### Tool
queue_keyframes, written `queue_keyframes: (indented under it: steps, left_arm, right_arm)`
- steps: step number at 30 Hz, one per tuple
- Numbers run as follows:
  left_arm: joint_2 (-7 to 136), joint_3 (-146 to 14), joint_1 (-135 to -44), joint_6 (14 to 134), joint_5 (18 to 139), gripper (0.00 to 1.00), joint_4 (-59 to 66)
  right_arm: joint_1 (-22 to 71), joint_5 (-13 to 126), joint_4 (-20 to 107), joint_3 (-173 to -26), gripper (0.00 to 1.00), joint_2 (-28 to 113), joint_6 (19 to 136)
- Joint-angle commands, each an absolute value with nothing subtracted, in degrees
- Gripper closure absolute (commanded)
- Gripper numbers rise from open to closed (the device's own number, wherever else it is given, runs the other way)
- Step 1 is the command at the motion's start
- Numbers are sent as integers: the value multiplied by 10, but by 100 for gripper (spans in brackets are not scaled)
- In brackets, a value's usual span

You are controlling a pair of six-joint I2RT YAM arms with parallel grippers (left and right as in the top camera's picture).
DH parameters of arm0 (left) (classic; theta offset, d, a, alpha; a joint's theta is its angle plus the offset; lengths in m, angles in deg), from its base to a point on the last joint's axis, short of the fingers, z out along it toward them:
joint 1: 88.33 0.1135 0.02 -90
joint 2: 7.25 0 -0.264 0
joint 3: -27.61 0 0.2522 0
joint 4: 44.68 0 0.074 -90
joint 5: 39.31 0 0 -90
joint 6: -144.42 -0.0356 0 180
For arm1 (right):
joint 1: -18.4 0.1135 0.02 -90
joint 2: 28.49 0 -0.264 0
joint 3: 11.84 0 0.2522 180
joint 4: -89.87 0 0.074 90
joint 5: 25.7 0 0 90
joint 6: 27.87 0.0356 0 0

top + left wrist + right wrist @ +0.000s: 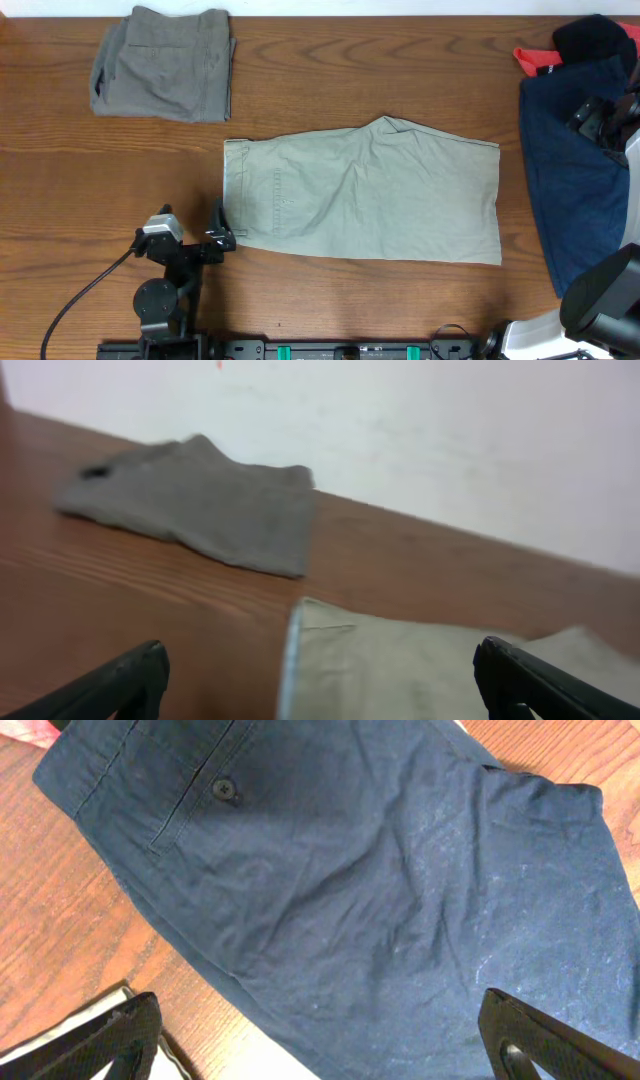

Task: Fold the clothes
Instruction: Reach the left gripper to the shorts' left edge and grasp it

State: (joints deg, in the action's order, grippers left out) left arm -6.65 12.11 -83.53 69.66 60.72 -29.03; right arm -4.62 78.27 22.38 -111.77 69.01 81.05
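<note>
The khaki shorts' waistband has two corners. Next, my left gripper closes between them, on the middle of the waistband (229, 191) of the shorts.
The light khaki shorts (370, 190) lie flat mid-table, folded in half, waistband to the left. My left gripper (217, 236) is open and empty at the waistband's near left corner. In the left wrist view its fingers (320, 695) straddle the waistband edge of the khaki shorts (430, 670). The grey-olive shorts (165, 62) lie folded at the far left and also show in the left wrist view (200, 500). The dark navy shorts (570, 190) lie spread at the right. My right gripper (598, 118) hovers over them, open and empty (320, 1050), above the navy cloth (350, 870).
A red garment (535, 60) and a black one (597, 40) lie at the far right corner. The left arm's base and cable (160, 300) sit at the near edge. The wooden table (90, 190) shows between the garments.
</note>
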Motion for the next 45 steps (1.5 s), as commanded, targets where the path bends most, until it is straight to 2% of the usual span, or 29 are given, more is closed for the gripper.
queue_keyframes:
  steps: [1, 8, 14, 18, 25, 28, 36, 45]
  left_arm:
    - [-70, 136, -836, 819, 643, 2, -284]
    - [-70, 115, -836, 838, 693, 2, -327]
    - [-5, 26, -836, 749, 668, 2, -276]
    - [137, -100, -836, 692, 644, 2, -169]
    - [473, -377, -836, 625, 641, 2, 64]
    - [591, -455, -836, 609, 641, 2, 118]
    - [810, -510, -829, 541, 712, 2, 121]
    - [898, -510, -786, 504, 713, 2, 106]
  right_arm:
    - [-52, 791, 224, -1125, 1, 694, 818]
    - [-52, 791, 224, -1125, 1, 694, 818]
    - [-52, 791, 224, -1125, 1, 694, 818]
    - [-52, 791, 224, -1125, 1, 694, 818]
    - [-52, 791, 224, -1125, 1, 694, 818]
    - [-52, 791, 224, -1125, 1, 694, 818]
    - [-52, 791, 224, -1125, 1, 694, 818]
    - [-52, 791, 224, -1125, 1, 694, 818]
